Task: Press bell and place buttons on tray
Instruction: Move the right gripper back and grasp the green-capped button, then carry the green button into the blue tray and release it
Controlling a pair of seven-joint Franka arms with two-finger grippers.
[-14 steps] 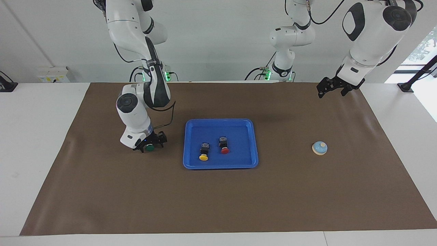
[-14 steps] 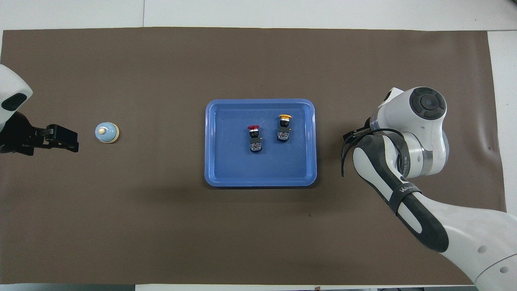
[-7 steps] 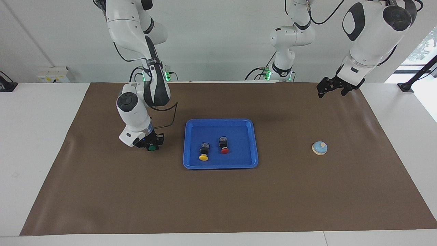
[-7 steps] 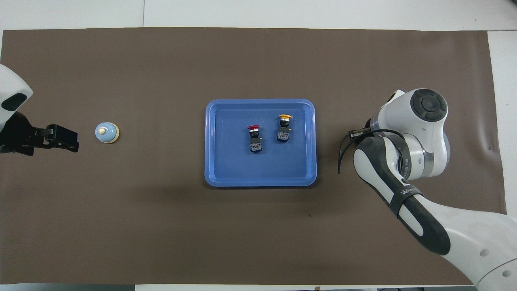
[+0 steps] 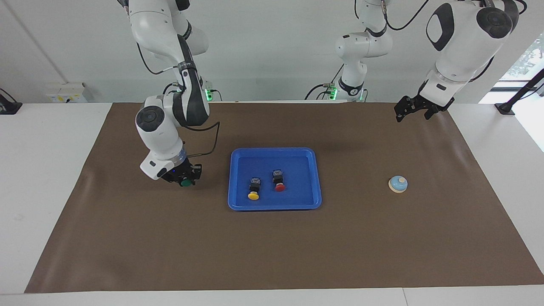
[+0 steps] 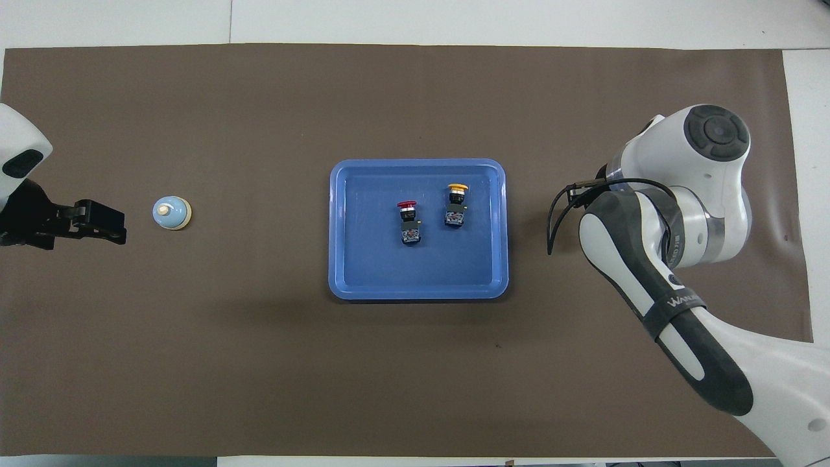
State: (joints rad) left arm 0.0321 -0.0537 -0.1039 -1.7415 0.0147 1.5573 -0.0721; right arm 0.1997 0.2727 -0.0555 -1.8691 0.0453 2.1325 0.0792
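My right gripper is to place the green button. It will put it down between the red button and the yellow button [image 6: 432, 219].
The blue tray [image 5: 274, 154] lies mid-table, also in the overhead view [image 6: 418, 165]. The yellow button [image 5: 253, 190] [image 6: 456, 204] and the red button [image 5: 279, 182] [image 6: 408, 224] lie on their sides in it. My right gripper [image 5: 185, 177] is shut on the green button [image 5: 185, 183], low over the mat beside the tray, toward the right arm's end. In the overhead view the right arm's wrist hides both. The bell [image 5: 398, 184] [image 6: 172, 213] stands toward the left arm's end. My left gripper [image 5: 414, 108] [image 6: 104, 224] waits, raised over the mat, apart from the bell.
A brown mat [image 5: 272, 255] covers most of the white table. The right arm's elbow and forearm [image 6: 655, 272] hang over the mat beside the tray.
The right gripper has shut on the green button and lifted it slightly. The right arm's wrist has risen and swung toward the right arm's end. The left arm has not moved.
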